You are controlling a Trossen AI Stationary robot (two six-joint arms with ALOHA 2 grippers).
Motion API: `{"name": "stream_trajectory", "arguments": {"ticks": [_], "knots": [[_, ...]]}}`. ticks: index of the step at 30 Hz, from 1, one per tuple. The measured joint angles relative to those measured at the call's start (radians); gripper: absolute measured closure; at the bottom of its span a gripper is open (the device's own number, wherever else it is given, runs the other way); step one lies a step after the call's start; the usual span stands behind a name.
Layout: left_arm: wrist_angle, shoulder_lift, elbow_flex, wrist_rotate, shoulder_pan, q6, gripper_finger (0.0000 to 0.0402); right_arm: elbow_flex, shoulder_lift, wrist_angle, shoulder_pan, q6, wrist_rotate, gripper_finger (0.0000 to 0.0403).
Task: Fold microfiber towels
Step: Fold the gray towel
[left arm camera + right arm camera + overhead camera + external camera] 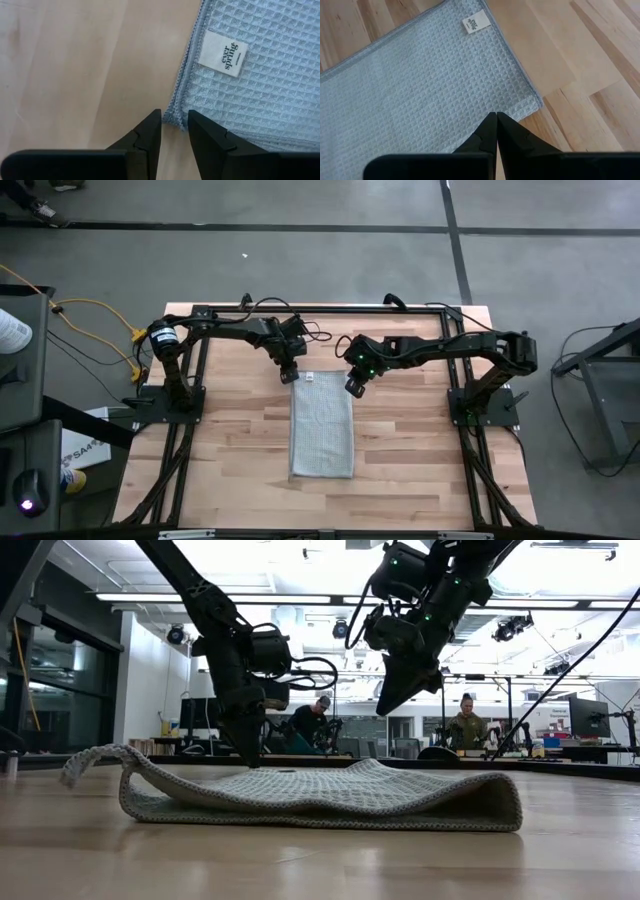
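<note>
My open left fingers hold just the towel's corner tip; next I move further in, gripping the towel's edge nearer the tag point(183, 94).
The light grey-blue microfiber towel point(321, 428) lies on the wooden table as a long narrow strip, folded over, with the fold on its right side point(505, 805). The upper layer's left edge point(95, 758) curls up a little. Its white tag point(223, 52) sits at the far end. My left gripper point(174, 125) is open, low over the towel's far left corner point(172, 117), one finger on each side. My right gripper point(496, 117) is shut and hangs clear above the far right corner point(532, 100), as the low view point(383, 708) shows. My left gripper points steeply down at the towel's far left corner point(175, 114), which shows in the gap between its open fingers point(150, 132). I cannot tell whether the fingers touch the cloth or the table. The corner lies flat on the wood.
Black frame rails point(186, 430) run along both sides of the table and across its far edge point(330, 310). Bare wood lies left and right of the towel. Cables trail by the far left corner point(100, 320). People sit in the room beyond point(465, 725).
</note>
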Motion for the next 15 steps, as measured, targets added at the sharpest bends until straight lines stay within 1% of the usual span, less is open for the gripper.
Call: {"name": "stream_trajectory", "arguments": {"ticks": [13, 15], "knots": [[0.029, 0.000, 0.000, 0.016, 0.000, 0.021, 0.0303, 0.000, 0.000, 0.000, 0.000, 0.000, -0.007, 0.0400], [0.029, 0.008, 0.000, 0.017, 0.000, 0.021, 0.0298, 0.000, 0.000, 0.000, 0.000, 0.000, -0.015, 0.0400]]}}
